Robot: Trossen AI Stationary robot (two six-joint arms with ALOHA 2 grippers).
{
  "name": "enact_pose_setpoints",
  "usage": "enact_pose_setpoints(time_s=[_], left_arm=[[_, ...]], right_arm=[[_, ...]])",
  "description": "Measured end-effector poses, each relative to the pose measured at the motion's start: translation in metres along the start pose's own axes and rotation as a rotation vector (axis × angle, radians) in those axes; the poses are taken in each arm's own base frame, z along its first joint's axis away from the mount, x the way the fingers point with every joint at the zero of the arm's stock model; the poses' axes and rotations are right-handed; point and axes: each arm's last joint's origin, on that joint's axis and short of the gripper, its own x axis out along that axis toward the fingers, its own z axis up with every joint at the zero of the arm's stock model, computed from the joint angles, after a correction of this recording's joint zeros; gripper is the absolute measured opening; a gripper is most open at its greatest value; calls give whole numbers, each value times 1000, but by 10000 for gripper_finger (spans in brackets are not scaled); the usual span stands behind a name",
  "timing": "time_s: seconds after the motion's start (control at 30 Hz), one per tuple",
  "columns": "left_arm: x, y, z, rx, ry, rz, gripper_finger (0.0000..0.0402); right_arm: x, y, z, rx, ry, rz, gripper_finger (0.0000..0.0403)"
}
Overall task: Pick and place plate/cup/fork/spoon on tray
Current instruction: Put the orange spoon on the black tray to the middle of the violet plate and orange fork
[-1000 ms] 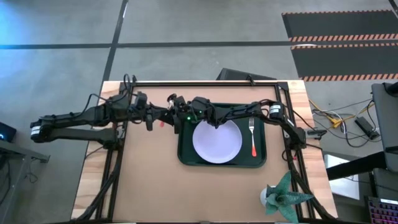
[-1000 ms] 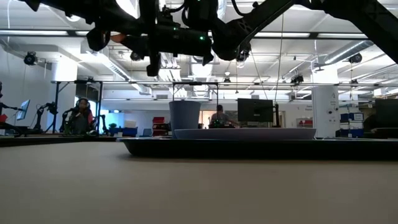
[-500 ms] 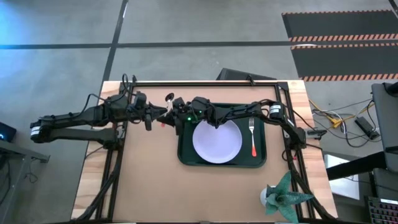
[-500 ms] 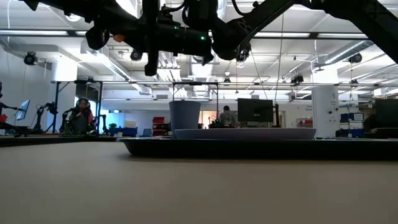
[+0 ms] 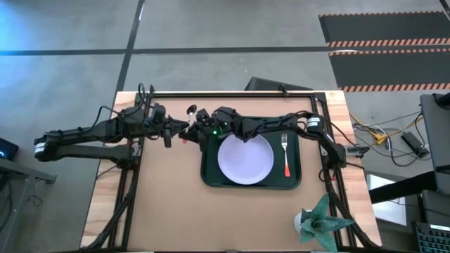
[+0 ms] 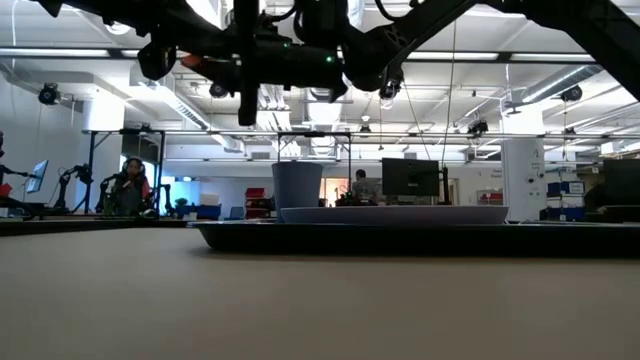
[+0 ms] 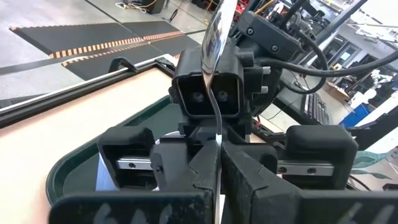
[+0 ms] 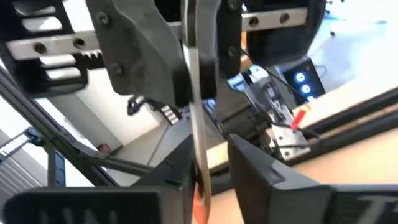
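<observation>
The left gripper holds the stem of the spoon far from the fork, so the right gripper will take the spoon's orange-red handle (image 8: 199, 202) and carry the spoon to the fork.
The spoon (image 5: 190, 110) is in the air over the tray's left edge, its silver bowl (image 7: 217, 28) toward the far edge. My left gripper (image 7: 217, 158) reaches in from the left and is shut on it. My right gripper (image 8: 208, 168) faces it from the right, open, with a finger on either side of the spoon's orange-red handle (image 8: 199, 202). The lavender plate (image 5: 245, 159) and the fork (image 5: 285, 154) lie on the green tray (image 5: 211, 179). The light-blue cup (image 6: 298, 185) stands on the tray behind the plate in the low view; in the high view my right arm hides it. My left gripper pinches the spoon's thin metal stem (image 7: 217, 127) between its two fingers, just below the bowl. The fingers come level from the table's left and lie across the spoon. The spoon is lifted clear of table and tray. My right gripper: I cannot tell whether a finger touches the handle.
A potted plant (image 5: 318, 223) stands at the table's near right corner. Black frame rails run along the table's left (image 5: 130, 190) and right (image 5: 337, 190) sides. People sit in the room beyond the table (image 6: 128, 185).
</observation>
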Motion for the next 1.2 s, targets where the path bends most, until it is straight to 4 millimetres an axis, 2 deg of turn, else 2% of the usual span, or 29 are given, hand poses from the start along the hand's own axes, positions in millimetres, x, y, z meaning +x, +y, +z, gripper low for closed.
enact_pose_setpoints(time_s=[0.1, 0.2, 0.3, 0.4, 0.57, 1.2], left_arm=[[0, 0, 0, 0, 1, 1, 0], [0, 0, 0, 0, 1, 1, 0], [0, 0, 0, 0, 0, 0, 0], [0, 0, 0, 0, -1, 1, 0], [0, 0, 0, 0, -1, 1, 0], [0, -1, 1, -3, -12, -5, 0]], right_arm=[[-1, 2, 2, -20, 31, 7, 107], [-6, 6, 12, -49, 33, 26, 120], [-13, 11, 27, -70, 51, 15, 122], [-19, 15, 33, -83, 102, -23, 118], [-21, 19, 30, -88, 167, -46, 108], [-20, 19, 30, -134, 142, -73, 73]])
